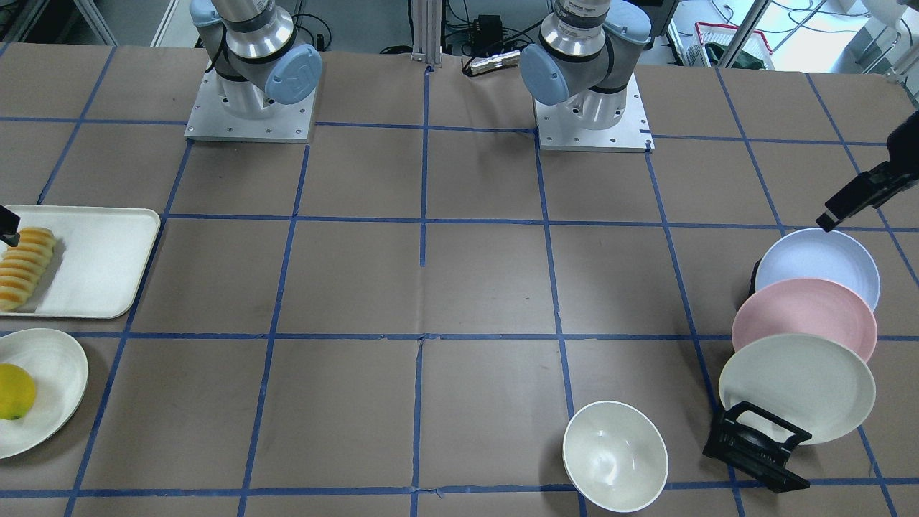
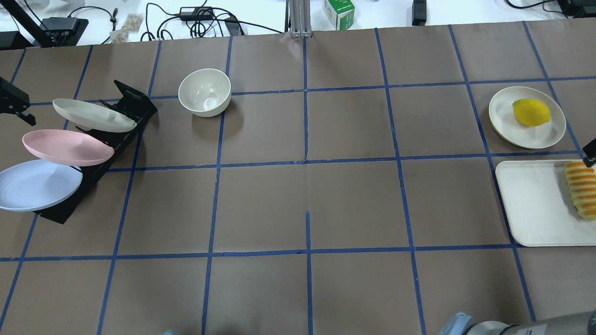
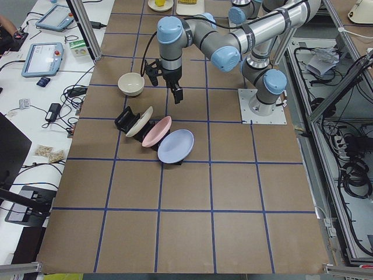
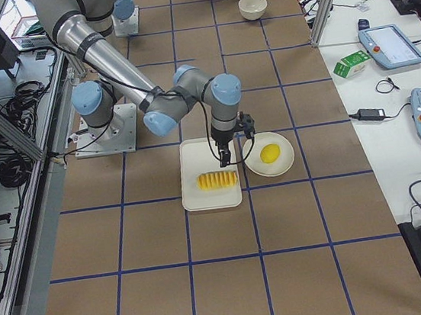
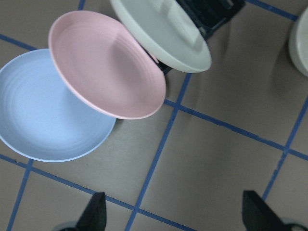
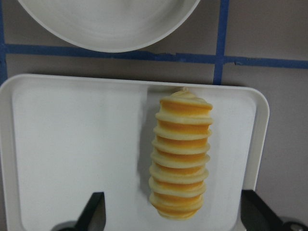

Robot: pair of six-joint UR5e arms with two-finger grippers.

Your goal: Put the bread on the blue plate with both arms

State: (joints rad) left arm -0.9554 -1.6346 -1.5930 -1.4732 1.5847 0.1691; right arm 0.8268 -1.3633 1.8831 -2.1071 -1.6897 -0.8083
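The striped bread lies on the white tray, and my right gripper should close on the middle of the striped bread (image 1: 24, 268) (image 6: 180, 156), between its two ends.
The striped orange and pale-yellow bread (image 6: 180, 159) lies on a white tray (image 6: 72, 154) at the table's end on my right, also in the overhead view (image 2: 582, 188). My right gripper (image 6: 175, 216) hovers open above it, jaws either side of the loaf and apart from it. The blue plate (image 5: 43, 115) leans in a black rack (image 2: 132, 100) at the table's other end, nearest my side (image 2: 35, 185). My left gripper (image 5: 175, 216) is open and empty, hovering above the table beside the plates.
A pink plate (image 5: 106, 72) and an off-white plate (image 2: 93, 114) lean in the same rack behind the blue one. A white bowl (image 2: 205, 91) stands near the rack. A lemon (image 2: 531, 111) sits on a small off-white plate (image 2: 505, 116) next to the tray.
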